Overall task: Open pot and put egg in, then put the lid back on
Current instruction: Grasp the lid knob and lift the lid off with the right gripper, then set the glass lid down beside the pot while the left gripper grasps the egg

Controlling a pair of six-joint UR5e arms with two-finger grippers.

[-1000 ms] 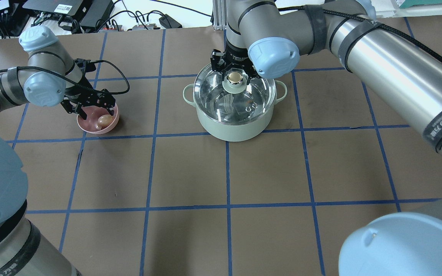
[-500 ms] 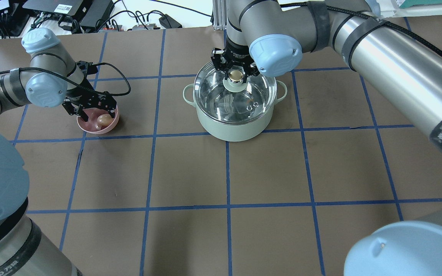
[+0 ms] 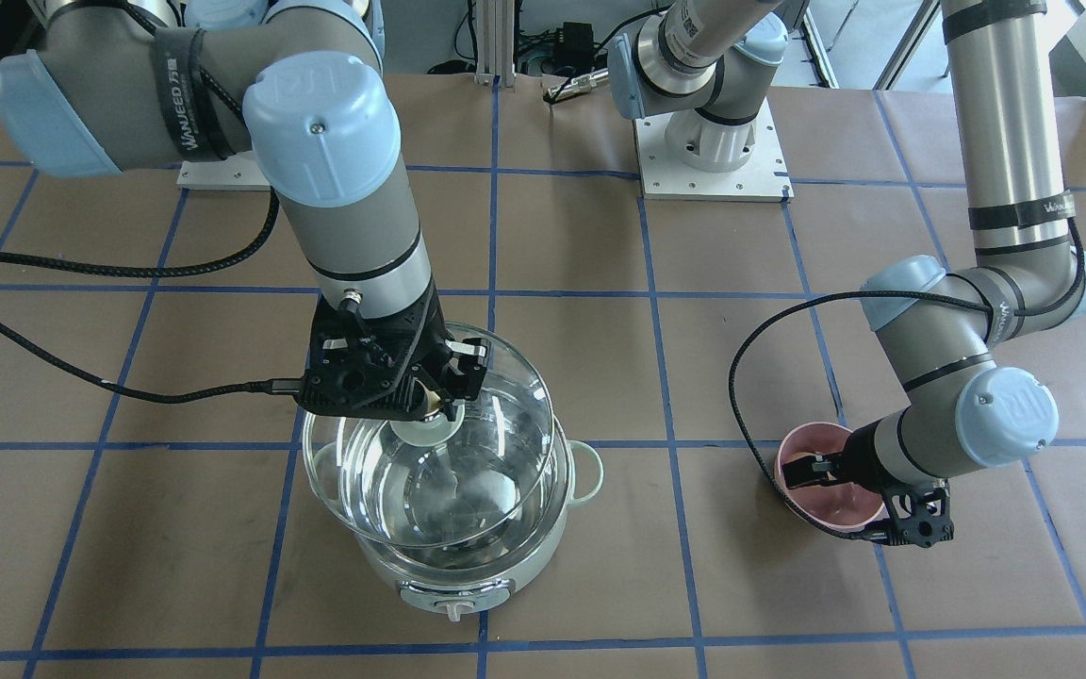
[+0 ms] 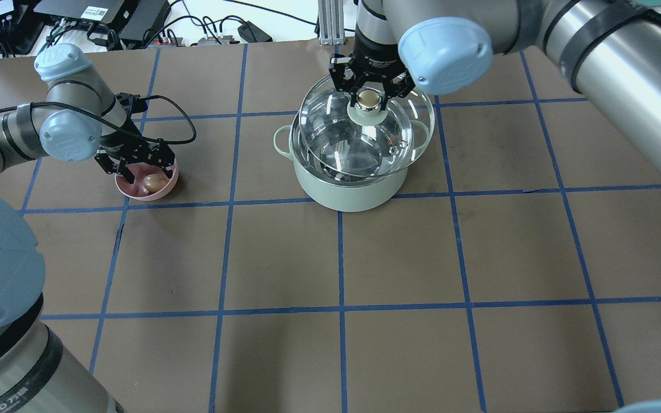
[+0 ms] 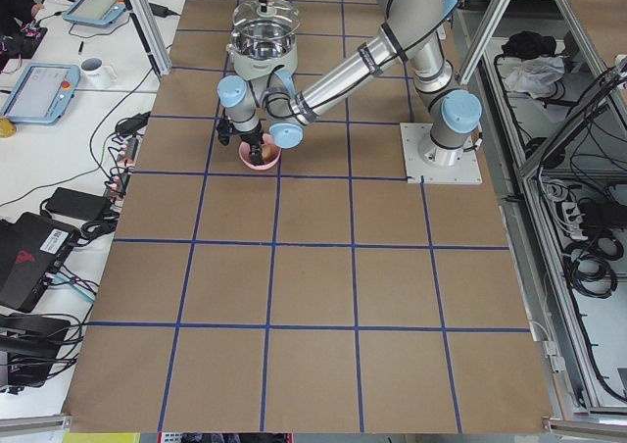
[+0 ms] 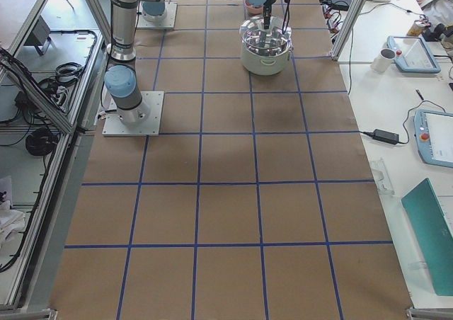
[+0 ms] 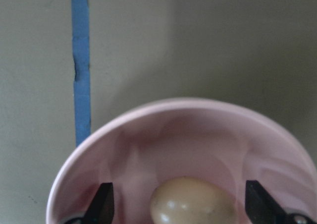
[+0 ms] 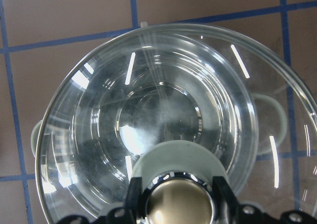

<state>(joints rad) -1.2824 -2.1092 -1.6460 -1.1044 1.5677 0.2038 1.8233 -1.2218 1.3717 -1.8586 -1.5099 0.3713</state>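
The egg lies lengthwise toward one fingertip of my left gripper, so I will open that gripper, centre it over the egg and pinch the egg's narrower sides (image 7: 188, 182).
The mint-green pot (image 4: 349, 186) stands at the middle back of the table, its steel inside showing. My right gripper (image 4: 369, 94) is shut on the gold-capped knob (image 8: 178, 201) of the glass lid (image 4: 391, 146). It holds the lid tilted a little above the pot (image 3: 453, 571) and off-centre. The tan egg (image 4: 151, 182) lies in a pink bowl (image 4: 165, 188) at the left. My left gripper (image 4: 140, 167) is open and reaches down into the bowl. In the left wrist view its fingertips (image 7: 104, 204) stand on either side of the egg (image 7: 192, 204), apart from it.
The table is brown paper with a blue tape grid. Cables and electronics (image 4: 107, 17) lie beyond the far edge. The left arm's cable (image 4: 184, 123) loops beside the bowl. The pot's loop handles (image 4: 280, 143) stick out at its sides.
My right gripper has lifted the lid off the pot and moved it up and slightly right. My left gripper has settled a little lower around the egg in the bowl.
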